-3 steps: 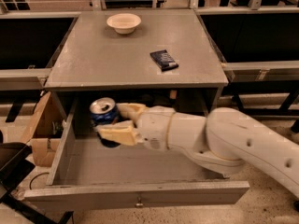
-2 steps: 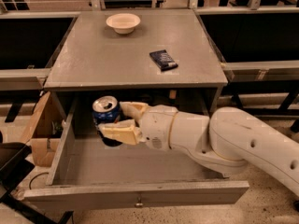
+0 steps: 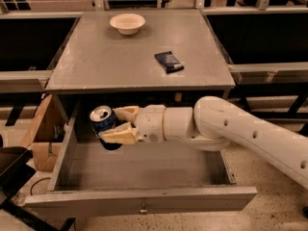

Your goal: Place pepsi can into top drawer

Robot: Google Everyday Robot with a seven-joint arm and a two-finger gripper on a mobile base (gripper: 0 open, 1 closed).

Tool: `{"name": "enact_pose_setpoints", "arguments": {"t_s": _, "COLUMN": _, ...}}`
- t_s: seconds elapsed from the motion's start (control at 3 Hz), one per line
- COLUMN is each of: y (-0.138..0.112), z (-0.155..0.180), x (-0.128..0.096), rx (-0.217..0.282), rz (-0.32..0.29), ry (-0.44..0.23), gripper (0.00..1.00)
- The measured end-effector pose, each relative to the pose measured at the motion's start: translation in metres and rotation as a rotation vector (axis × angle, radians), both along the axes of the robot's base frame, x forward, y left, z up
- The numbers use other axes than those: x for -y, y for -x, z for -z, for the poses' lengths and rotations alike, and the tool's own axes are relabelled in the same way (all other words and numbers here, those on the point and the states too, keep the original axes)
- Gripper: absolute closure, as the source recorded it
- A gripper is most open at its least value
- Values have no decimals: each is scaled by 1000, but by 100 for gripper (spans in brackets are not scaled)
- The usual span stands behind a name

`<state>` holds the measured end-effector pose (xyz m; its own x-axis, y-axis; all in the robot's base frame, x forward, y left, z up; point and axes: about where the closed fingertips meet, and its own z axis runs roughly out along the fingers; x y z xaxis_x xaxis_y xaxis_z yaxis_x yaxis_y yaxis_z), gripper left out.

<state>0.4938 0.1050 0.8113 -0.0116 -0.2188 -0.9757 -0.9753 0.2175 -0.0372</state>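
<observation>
Next, my gripper sets the pepsi can down on the drawer's grey bottom (image 3: 100,159), near the side of the drawer that is by the cardboard box.
The pepsi can (image 3: 102,121) is dark blue with a silver top and hangs tilted above the back left part of the open top drawer (image 3: 144,170). My gripper (image 3: 114,125) is shut on the can, with one cream finger (image 3: 126,112) behind it and the other (image 3: 118,135) in front. The white arm reaches in from the right, just under the tabletop edge. The drawer is pulled out wide, with grey sides, a bare grey bottom and a small knob (image 3: 143,209) on its front panel.
On the grey tabletop (image 3: 120,57) stand a cream bowl (image 3: 127,23) at the back and a flat dark-blue snack packet (image 3: 169,61) at the right. A cardboard box (image 3: 43,138) sits on the floor left of the drawer. Dark shelving flanks the table.
The gripper with the can has shifted slightly, staying over the back left of the drawer. The can remains held.
</observation>
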Motion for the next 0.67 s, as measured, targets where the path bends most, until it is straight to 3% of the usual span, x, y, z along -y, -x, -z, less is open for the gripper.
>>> {"name": "enact_pose_setpoints", "arguments": {"t_s": 0.67, "y": -9, "z": 60, "x": -29, "rx": 20, "rz": -164, "ry": -49, "gripper": 100}}
